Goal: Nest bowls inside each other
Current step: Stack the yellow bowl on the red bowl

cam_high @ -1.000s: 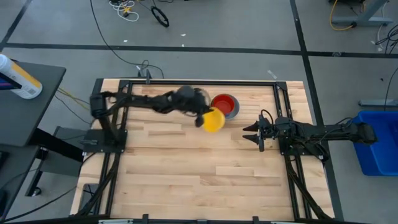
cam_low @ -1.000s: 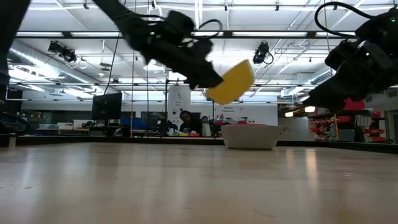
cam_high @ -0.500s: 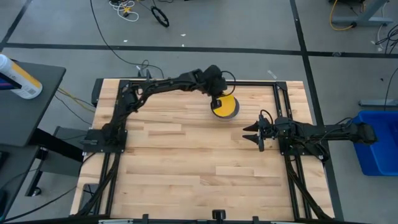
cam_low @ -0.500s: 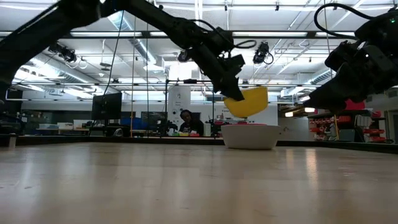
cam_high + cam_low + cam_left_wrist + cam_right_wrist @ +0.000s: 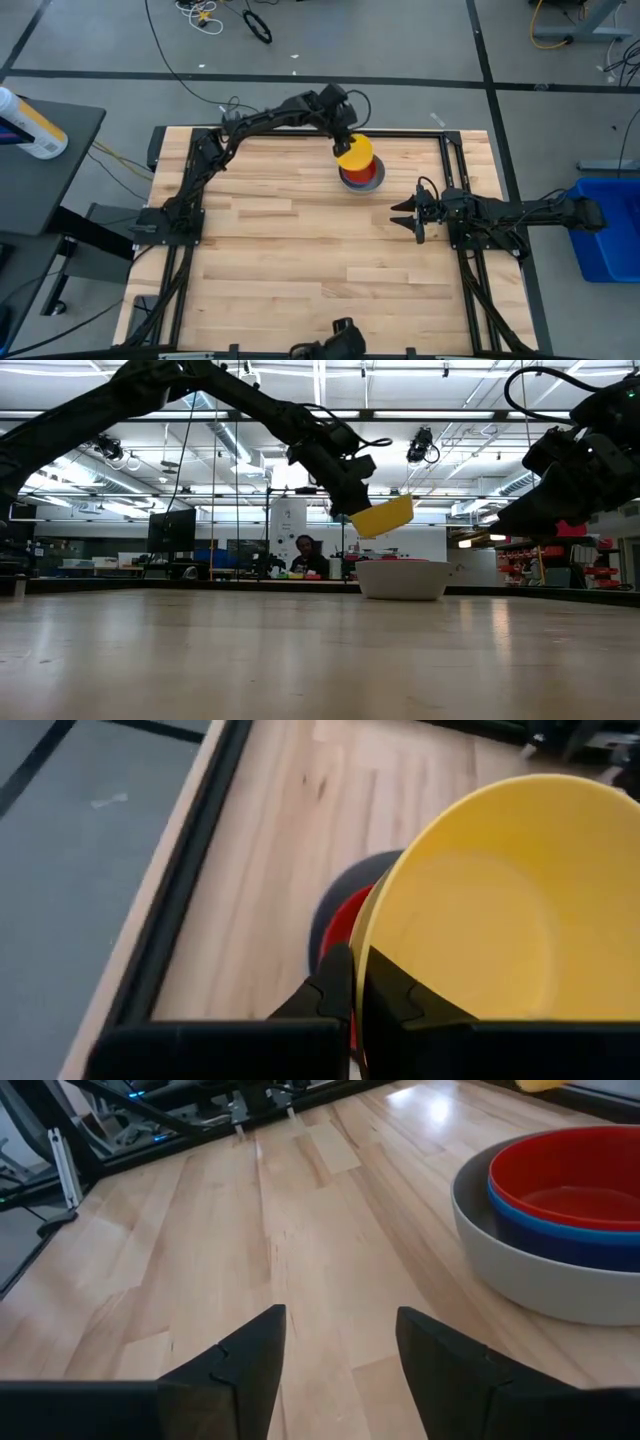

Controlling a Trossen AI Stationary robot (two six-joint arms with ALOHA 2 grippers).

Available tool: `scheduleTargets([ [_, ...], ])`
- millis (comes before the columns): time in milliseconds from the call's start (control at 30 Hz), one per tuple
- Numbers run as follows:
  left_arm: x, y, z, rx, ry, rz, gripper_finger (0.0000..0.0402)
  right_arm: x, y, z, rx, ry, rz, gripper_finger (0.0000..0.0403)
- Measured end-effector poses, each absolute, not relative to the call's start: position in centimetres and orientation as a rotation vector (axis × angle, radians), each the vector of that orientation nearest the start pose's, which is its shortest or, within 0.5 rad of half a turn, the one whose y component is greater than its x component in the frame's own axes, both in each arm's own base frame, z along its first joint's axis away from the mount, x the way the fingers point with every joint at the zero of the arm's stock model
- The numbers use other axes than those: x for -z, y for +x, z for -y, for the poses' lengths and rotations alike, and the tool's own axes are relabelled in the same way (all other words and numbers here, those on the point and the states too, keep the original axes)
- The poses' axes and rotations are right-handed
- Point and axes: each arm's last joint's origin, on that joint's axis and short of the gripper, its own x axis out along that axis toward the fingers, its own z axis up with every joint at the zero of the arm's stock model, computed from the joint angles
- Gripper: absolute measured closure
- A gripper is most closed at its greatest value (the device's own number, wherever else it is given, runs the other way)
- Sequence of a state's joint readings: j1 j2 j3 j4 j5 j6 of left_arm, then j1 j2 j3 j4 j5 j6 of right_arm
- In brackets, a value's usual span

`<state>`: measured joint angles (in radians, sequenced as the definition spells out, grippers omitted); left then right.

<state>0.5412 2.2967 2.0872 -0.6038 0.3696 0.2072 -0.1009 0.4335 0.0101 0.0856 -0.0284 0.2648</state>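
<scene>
Next, my left gripper releases the yellow bowl inside the red bowl (image 5: 356,170) (image 5: 408,958), on top of the stack of nested bowls. The yellow bowl now hangs clear above that stack.
A yellow bowl (image 5: 355,153) hangs over a stack of nested bowls at the far middle of the table, with my left gripper (image 5: 343,140) shut on it. The stack is a grey bowl (image 5: 520,1275) resting on the table on its base, a blue bowl (image 5: 560,1235) inside it and a red bowl (image 5: 590,1180) inside that. In the low view the yellow bowl (image 5: 385,516) is clear above the stack (image 5: 403,578). My right gripper (image 5: 340,1320) stands open to the stack's near right, holding nothing. My left gripper pinches the yellow bowl's rim (image 5: 372,952) between its two fingers, one finger inside the bowl and one outside. The fingers slant down from the table's far left side. The bowl hangs clear above the stack, tilted, its opening up.
Black frame rails (image 5: 300,131) run along the table's far edge and sides, close behind the stack. Bare wood (image 5: 300,260) covers the near half of the table. A person sits in the room beyond (image 5: 303,552).
My left gripper has swung toward the table's far edge and right with the yellow bowl, from the stack's near left to over it. The bowl has turned from steeply tipped to nearer level and stays clear of the stack.
</scene>
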Motion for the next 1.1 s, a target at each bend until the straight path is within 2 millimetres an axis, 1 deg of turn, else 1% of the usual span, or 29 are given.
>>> scheduleTargets([
  [200,-23.9,44.1,-25.7,-0.046,-0.219,-0.747,0.0396,-13.6,11.9,1.1,0.117,0.284,-0.326,0.0204],
  [400,-23.5,43.9,-26.1,-0.095,-0.23,-0.787,0.0396,-13.6,11.9,1.1,0.116,0.285,-0.325,0.0197],
  [433,-23.2,43.9,-26.2,-0.104,-0.234,-0.808,0.0396,-13.7,11.9,1.1,0.115,0.285,-0.324,0.0197],
  [500,-22.7,44.7,-26.3,-0.124,-0.213,-0.806,0.0396,-13.7,11.9,1.1,0.114,0.284,-0.317,0.0198],
  [633,-20.6,46.6,-25.5,-0.104,-0.204,-0.845,0.0396,-13.7,11.9,1.2,0.118,0.291,-0.313,0.0203],
  [767,-19.3,47.7,-25.4,-0.12,-0.189,-0.885,0.0396,-13.7,11.9,1.2,0.12,0.296,-0.314,0.0203],
  [900,-19.3,47.3,-25.7,-0.143,-0.187,-0.924,0.0396,-13.7,11.9,1.2,0.119,0.295,-0.315,0.0199],
  [1100,-19.2,47.3,-25.3,-0.164,-0.171,-0.951,0.0396,-13.7,11.9,1.2,0.124,0.291,-0.314,0.0197],
])
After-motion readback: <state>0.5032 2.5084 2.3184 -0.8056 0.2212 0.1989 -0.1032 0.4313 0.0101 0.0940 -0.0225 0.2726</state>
